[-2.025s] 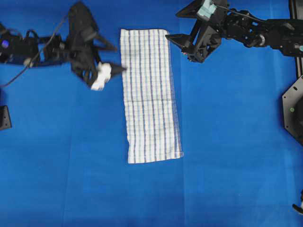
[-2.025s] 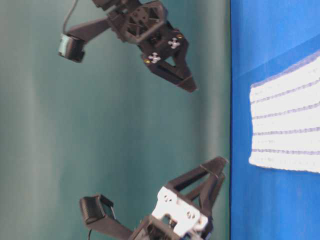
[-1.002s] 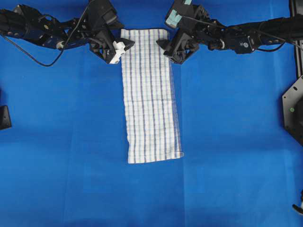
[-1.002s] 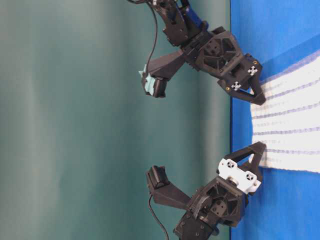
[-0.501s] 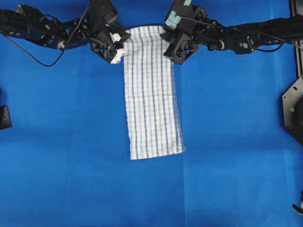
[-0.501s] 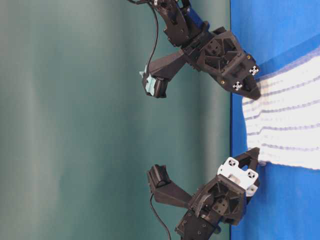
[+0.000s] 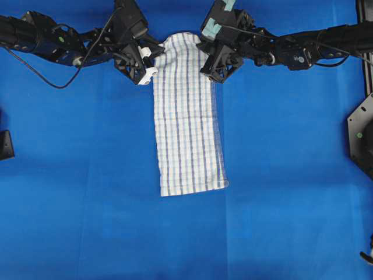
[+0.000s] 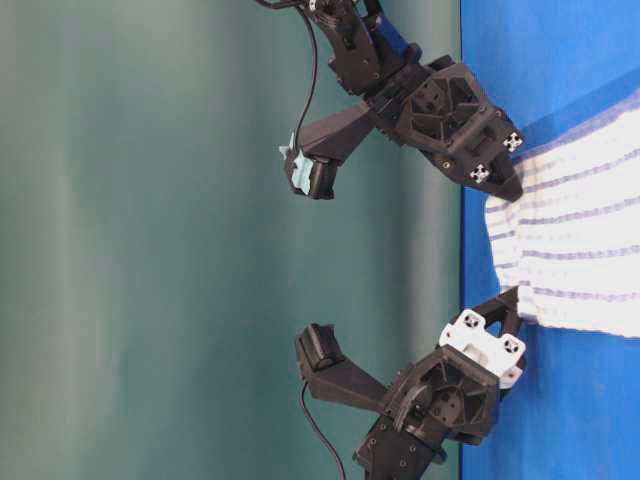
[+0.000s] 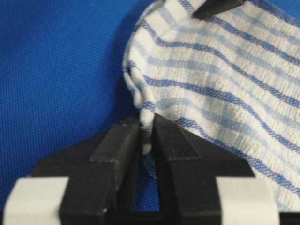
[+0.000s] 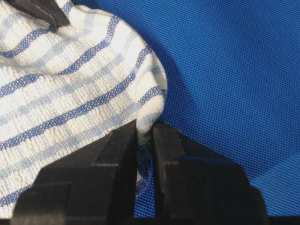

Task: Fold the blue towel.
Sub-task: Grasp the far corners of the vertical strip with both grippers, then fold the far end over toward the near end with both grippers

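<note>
Next, I release the blue towel's far corner with my right gripper on the towel's near corner (image 7: 223, 185) toward the black mount.
The towel (image 7: 187, 116), white with thin blue stripes, lies as a long strip down the middle of the blue table cover (image 7: 291, 175). Its far end is lifted and bunched narrower. My left gripper (image 7: 156, 57) is shut on the far left corner; the wrist view shows the hem (image 9: 146, 124) pinched between the black fingers (image 9: 123, 140). My right gripper (image 7: 205, 58) is shut on the far right corner, with cloth (image 10: 146, 123) squeezed between its fingers (image 10: 121, 140). From the table-level view both grippers (image 8: 512, 185) (image 8: 512, 305) hold the towel's raised end (image 8: 570, 240).
A black mount (image 7: 361, 137) stands at the right edge and a small black bracket (image 7: 4, 144) at the left edge. A cable (image 7: 35, 70) trails from the left arm. A teal backdrop (image 8: 200, 240) lies beyond the table's far edge.
Both grippers came down onto the towel's far corners and shut on them. The far end has risen and drawn together, and the near end slid a little.
</note>
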Controlling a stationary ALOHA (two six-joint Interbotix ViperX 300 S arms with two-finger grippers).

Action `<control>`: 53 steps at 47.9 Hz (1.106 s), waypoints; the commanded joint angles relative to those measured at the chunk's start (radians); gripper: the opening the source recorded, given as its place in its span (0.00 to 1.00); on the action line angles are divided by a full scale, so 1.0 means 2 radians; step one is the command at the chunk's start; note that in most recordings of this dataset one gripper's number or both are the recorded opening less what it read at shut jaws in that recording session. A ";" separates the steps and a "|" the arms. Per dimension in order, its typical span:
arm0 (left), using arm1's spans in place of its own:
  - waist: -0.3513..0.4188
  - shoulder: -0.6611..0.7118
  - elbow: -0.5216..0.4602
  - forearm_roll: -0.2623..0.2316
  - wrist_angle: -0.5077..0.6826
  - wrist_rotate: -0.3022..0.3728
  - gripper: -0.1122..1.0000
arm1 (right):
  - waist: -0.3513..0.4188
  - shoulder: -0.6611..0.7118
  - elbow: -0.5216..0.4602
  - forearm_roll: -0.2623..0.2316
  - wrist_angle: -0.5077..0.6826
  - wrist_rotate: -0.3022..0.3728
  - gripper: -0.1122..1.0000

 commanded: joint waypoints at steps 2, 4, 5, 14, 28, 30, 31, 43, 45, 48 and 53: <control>-0.003 -0.012 -0.012 0.002 0.001 0.014 0.16 | 0.003 -0.019 -0.003 -0.002 -0.002 0.002 0.10; -0.003 -0.014 -0.014 0.001 0.003 0.021 0.16 | 0.003 -0.025 -0.003 -0.002 -0.002 0.002 0.10; -0.003 -0.015 -0.015 0.001 0.004 0.025 0.16 | 0.004 -0.027 -0.003 -0.001 -0.002 0.002 0.10; -0.002 -0.036 -0.022 0.001 0.028 0.042 0.16 | 0.005 -0.060 0.006 -0.002 0.000 0.002 0.10; -0.009 -0.109 -0.019 0.002 0.089 0.044 0.16 | 0.018 -0.115 0.040 0.000 0.000 0.005 0.10; -0.013 -0.116 -0.019 0.002 0.097 0.044 0.16 | 0.023 -0.126 0.045 0.000 0.000 0.006 0.10; -0.016 -0.118 -0.019 0.002 0.100 0.044 0.16 | 0.025 -0.128 0.047 0.000 0.000 0.006 0.10; -0.061 -0.144 -0.014 0.001 0.129 0.038 0.16 | 0.068 -0.189 0.080 0.001 0.001 0.010 0.10; -0.071 -0.148 -0.014 0.001 0.131 0.038 0.16 | 0.077 -0.198 0.087 0.002 0.002 0.010 0.10; -0.086 -0.153 -0.013 0.001 0.134 0.035 0.16 | 0.091 -0.210 0.094 0.004 0.004 0.012 0.10; -0.114 -0.161 -0.011 -0.001 0.140 0.031 0.16 | 0.113 -0.225 0.107 0.008 0.008 0.012 0.10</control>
